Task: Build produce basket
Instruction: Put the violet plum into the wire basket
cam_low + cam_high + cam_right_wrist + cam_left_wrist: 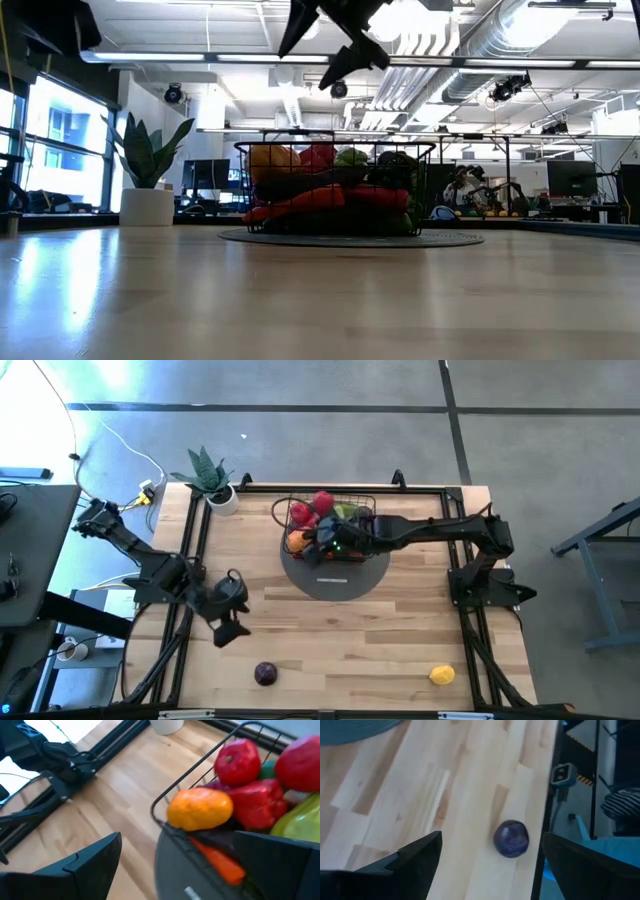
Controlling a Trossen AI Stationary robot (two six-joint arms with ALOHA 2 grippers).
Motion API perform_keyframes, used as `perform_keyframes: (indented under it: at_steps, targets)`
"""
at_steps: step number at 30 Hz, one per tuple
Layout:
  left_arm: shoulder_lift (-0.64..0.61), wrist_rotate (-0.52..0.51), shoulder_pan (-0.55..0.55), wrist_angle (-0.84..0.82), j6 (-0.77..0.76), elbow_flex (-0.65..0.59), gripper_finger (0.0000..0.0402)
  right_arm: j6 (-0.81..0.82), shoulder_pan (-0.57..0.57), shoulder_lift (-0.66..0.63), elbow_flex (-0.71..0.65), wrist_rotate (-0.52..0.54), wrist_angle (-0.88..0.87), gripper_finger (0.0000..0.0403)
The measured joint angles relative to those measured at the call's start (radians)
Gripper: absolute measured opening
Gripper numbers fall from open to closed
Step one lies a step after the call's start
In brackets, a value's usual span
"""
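The robot's left gripper needs to next close around the middle of the purple fruit [265,673] [511,839] by the table's near edge, because that fruit still belongs in the basket.
The black wire basket [332,520] stands on a flat grey disc [335,578] at the table's far middle, filled with red, orange and green produce [250,795]. A purple round fruit [265,673] and a yellow fruit [442,675] lie on the table near its near edge. My left gripper [232,615] is open, above the table on the left; the purple fruit [511,838] lies ahead between its fingers, untouched. My right gripper [320,545] is open and empty, hovering over the basket's near left corner [162,815], high above it in the low view [330,45].
A spiky green plant in a white pot [215,488] stands at the far left corner. Black frame rails [190,550] run along the table's sides. Bare wood [350,640] stretches between the disc and the near edge.
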Motion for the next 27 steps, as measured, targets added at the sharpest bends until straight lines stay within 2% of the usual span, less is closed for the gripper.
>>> perform_keyframes:
  at_steps: [9, 16, 21, 27]
  targets:
    - [0.08, -0.066, -0.129, 0.104, 0.02, 0.001, 0.0335, 0.106, 0.082, 0.0, 0.0, 0.013, -0.006, 0.0364]
    - [0.17, -0.139, -0.2, 0.208, 0.241, 0.001, 0.0335, 0.129, 0.117, 0.0, 0.0, 0.014, -0.008, 0.0364]
    - [0.233, -0.136, -0.209, 0.287, 0.378, 0.001, 0.0335, 0.147, 0.139, 0.0, 0.0, 0.013, -0.01, 0.0364]
    - [0.307, -0.086, -0.204, 0.325, 0.515, 0.001, 0.0335, 0.181, 0.159, 0.0, 0.0, 0.014, -0.015, 0.0364]
